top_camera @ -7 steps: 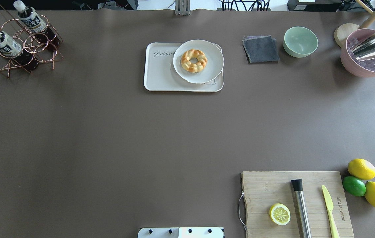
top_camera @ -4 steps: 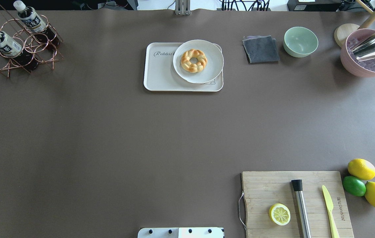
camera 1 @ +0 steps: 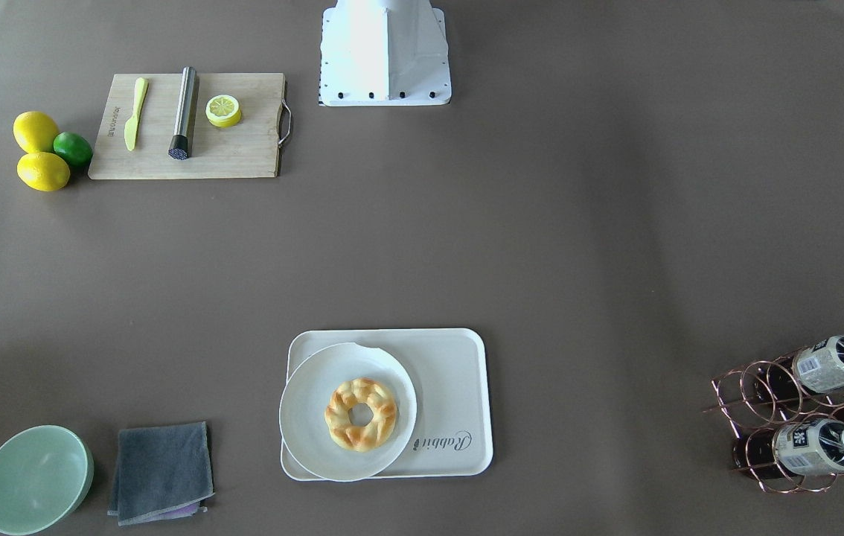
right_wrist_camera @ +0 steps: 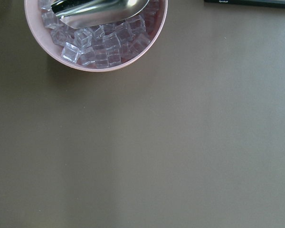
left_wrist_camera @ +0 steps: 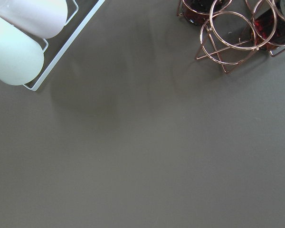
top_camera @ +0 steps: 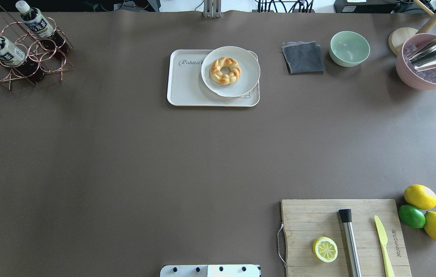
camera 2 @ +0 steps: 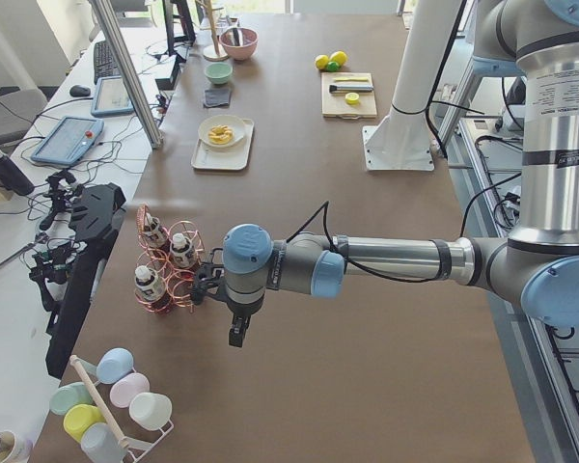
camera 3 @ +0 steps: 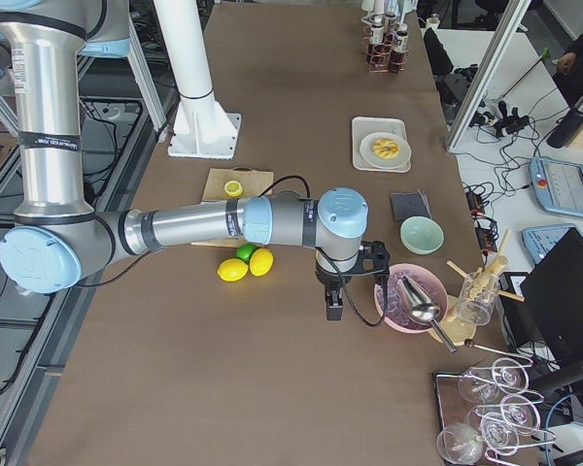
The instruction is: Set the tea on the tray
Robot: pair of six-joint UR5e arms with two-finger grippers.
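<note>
Next, my left gripper grips the near-side tea bottle's neck, just under its white cap, in the copper wire rack.
Tea bottles (top_camera: 4, 50) (top_camera: 35, 21) lie in a copper wire rack (top_camera: 45, 54) at the table's far left corner; they also show in the front view (camera 1: 835, 362) and the left side view (camera 2: 181, 253). The cream tray (top_camera: 185, 84) with "Rabbit" script sits at the far middle and carries a round white plate (top_camera: 247, 61) with a braided pastry (top_camera: 225, 70). My left gripper (camera 2: 234, 333) hangs beside the rack and shows only in the left side view; I cannot tell whether it is open or shut. My right gripper (camera 3: 333, 309) hangs beside the pink bowl; I cannot tell its state either.
A pink bowl (top_camera: 404, 73) of ice with a metal scoop, a green bowl (top_camera: 349, 48) and a grey cloth (top_camera: 303, 57) stand far right. A wooden board (top_camera: 302, 223) with half a lemon, muddler and knife lies near right, with lemons and a lime (top_camera: 411, 216). Cups (left_wrist_camera: 19, 52) lie left of the rack.
</note>
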